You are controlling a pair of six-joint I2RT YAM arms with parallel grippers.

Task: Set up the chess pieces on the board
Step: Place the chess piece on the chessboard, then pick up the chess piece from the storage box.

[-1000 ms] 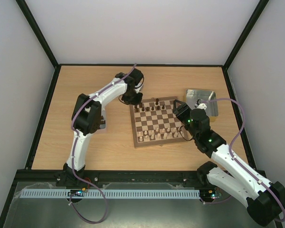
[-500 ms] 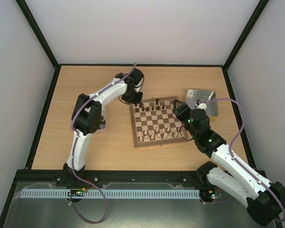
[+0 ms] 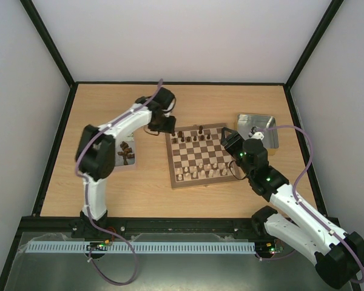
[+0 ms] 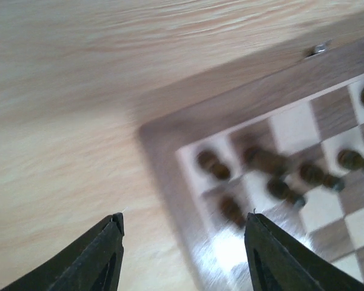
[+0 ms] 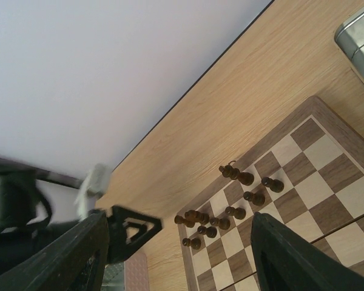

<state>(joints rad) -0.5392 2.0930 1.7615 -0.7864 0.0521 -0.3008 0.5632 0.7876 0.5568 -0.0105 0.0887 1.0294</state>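
Note:
The small tray is the next stop for my left gripper, which should close there on a dark piece at the pile's side [image 3: 121, 153] away from the board.
The board [image 3: 201, 183] lies mid-table, with dark chess pieces [image 3: 181, 134] on its far rows and pale ones on its near rows. My left gripper [image 3: 159, 124] hovers just off the board's far-left corner, open, with nothing between its fingers. In the left wrist view the left gripper [image 4: 185, 227] hangs above the corner of the board [image 4: 230, 103], and blurred dark pieces [image 4: 267, 160] stand beyond. My right gripper [image 3: 230, 140] stays open and empty at the board's right edge. In the right wrist view the right gripper [image 5: 182, 242] looks across the dark pieces [image 5: 236, 174].
A small tray [image 3: 132, 165] left of the board holds a few dark pieces [image 3: 126, 151]. A shiny metal tray [image 3: 258, 128] sits at the back right, behind the right arm. Black frame rails border the table.
The left gripper has opened and drawn back leftward off the board's far-left corner, uncovering the small tray beside the arm. The right arm has not moved.

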